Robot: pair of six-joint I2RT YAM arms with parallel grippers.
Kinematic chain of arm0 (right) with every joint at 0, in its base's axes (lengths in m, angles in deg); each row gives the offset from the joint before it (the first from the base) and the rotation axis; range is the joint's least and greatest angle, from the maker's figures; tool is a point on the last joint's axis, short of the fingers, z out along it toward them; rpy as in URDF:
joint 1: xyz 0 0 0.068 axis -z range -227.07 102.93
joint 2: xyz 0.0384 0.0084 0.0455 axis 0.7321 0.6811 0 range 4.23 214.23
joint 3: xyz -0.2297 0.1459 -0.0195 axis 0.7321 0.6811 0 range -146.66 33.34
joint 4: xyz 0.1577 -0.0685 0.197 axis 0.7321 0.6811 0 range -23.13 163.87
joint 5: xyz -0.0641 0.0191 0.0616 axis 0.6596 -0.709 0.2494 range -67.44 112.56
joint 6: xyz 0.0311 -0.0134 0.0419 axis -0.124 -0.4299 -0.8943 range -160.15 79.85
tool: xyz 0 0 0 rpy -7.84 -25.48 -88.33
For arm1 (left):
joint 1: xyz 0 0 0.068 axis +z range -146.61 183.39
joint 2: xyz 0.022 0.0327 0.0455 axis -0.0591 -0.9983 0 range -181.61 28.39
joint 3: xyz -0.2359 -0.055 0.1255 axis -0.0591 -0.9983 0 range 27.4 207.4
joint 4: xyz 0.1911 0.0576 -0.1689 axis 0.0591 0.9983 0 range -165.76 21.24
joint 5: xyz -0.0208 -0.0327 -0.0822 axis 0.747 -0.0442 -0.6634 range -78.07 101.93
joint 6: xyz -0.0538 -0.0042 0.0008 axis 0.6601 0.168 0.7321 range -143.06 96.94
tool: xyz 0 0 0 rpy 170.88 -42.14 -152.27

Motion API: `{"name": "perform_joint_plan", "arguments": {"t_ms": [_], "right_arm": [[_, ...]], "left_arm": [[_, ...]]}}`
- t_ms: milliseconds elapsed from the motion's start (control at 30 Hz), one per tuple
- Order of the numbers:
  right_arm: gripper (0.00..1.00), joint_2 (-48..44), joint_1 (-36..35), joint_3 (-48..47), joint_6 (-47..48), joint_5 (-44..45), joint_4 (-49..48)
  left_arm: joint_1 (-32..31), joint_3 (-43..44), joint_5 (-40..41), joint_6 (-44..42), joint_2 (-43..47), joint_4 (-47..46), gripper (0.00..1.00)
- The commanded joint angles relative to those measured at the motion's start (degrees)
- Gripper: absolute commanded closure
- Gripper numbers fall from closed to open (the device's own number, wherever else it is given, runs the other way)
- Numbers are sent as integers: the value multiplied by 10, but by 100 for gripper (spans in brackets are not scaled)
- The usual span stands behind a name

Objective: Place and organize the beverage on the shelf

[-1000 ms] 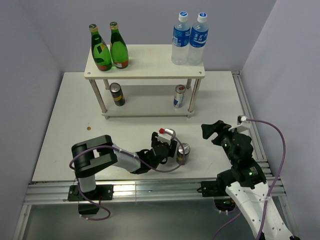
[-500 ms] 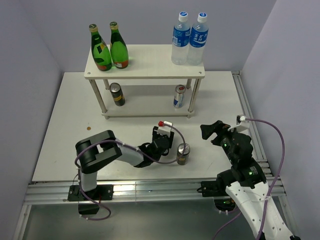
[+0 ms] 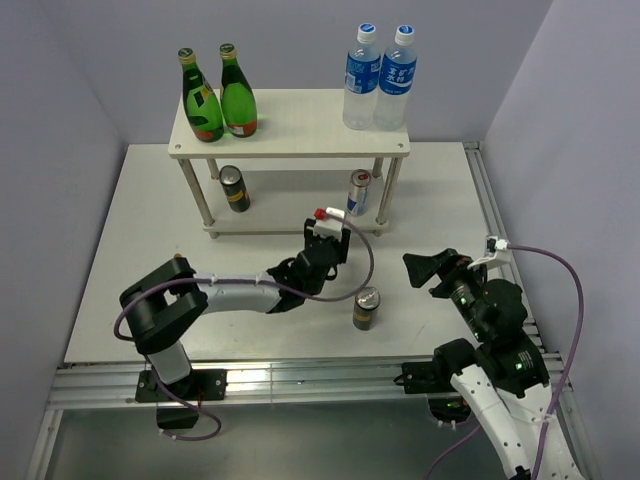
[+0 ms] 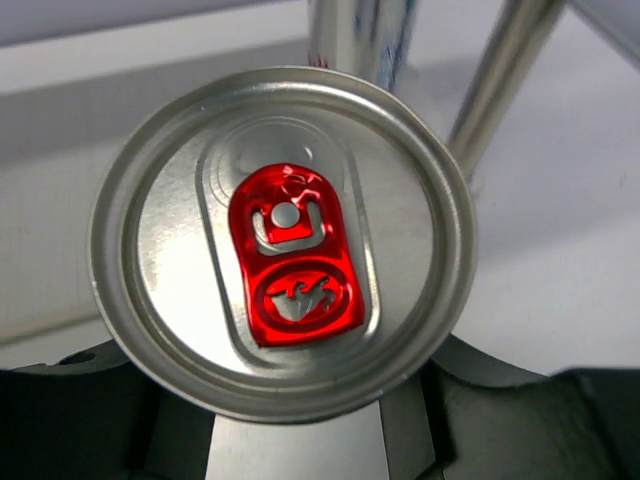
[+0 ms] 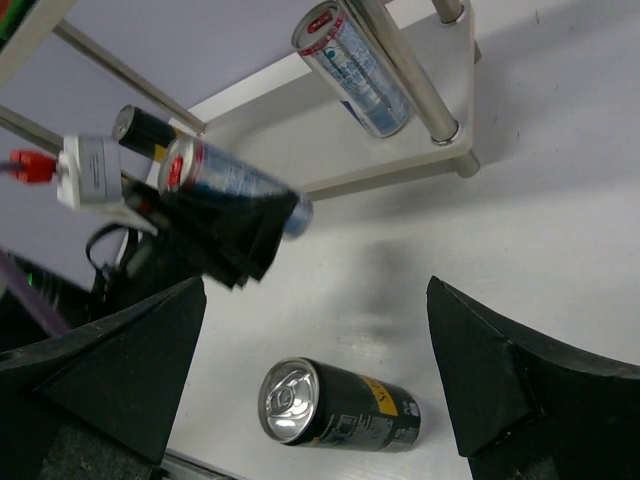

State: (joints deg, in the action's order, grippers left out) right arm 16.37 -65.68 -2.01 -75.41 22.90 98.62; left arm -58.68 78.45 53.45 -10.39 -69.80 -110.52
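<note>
The slim silver can, now held just in front of the shelf, will be let go of by my left gripper on the lower board point(image 3: 335, 207), close beside the silver can standing there.
My left gripper point(image 3: 323, 258) is shut on a slim silver can point(image 4: 283, 240) with a red tab, held above the table just in front of the shelf point(image 3: 290, 128). The right wrist view shows that can point(image 5: 228, 176) in the black fingers. A dark can point(image 3: 366, 308) stands on the table, right of the left gripper. My right gripper point(image 5: 315, 350) hangs open above and to the right of this dark can point(image 5: 340, 405). Two green bottles point(image 3: 220, 98) stand on the top board's left. The lower board carries a dark can point(image 3: 234, 188) and a silver can point(image 3: 359, 192).
Two clear water bottles point(image 3: 379, 80) with blue labels stand on the top board's right end. A thin shelf leg point(image 4: 500, 80) rises close behind the held can, to its right. Purple walls close in the table on the left, back and right.
The left gripper has shut on the slim silver can and carried it away from the dark can toward the shelf. The right arm has shifted slightly to the right.
</note>
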Motion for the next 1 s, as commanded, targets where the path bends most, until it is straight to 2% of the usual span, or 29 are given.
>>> {"name": "perform_joint_plan", "arguments": {"t_ms": [0,300,567,733,833,867,900,933,967], "right_arm": [[2,-14,-4,-32,-5,-17,16],[2,-36,-4,-56,-2,-15,58],[2,-41,-3,-71,4,-11,79],[2,-45,-3,-64,3,-10,80],[2,-46,-3,-61,2,-10,81],[2,-47,-3,-60,2,-10,80],[2,-47,-3,-60,2,-10,79],[2,-47,-3,-60,1,-10,80],[2,-46,-3,-60,0,-11,79]], "left_arm": [[33,74,-27,-31,-11,-32,100],[106,209,-76,-33,-126,-7,100],[128,287,-91,-30,-197,1,100],[130,306,-91,-21,-219,7,100],[130,296,-87,-17,-214,0,77],[130,290,-87,-18,-213,-3,55],[130,288,-85,-19,-213,-2,40],[129,285,-81,-20,-210,-3,30],[130,277,-78,-21,-206,-5,12]]}}
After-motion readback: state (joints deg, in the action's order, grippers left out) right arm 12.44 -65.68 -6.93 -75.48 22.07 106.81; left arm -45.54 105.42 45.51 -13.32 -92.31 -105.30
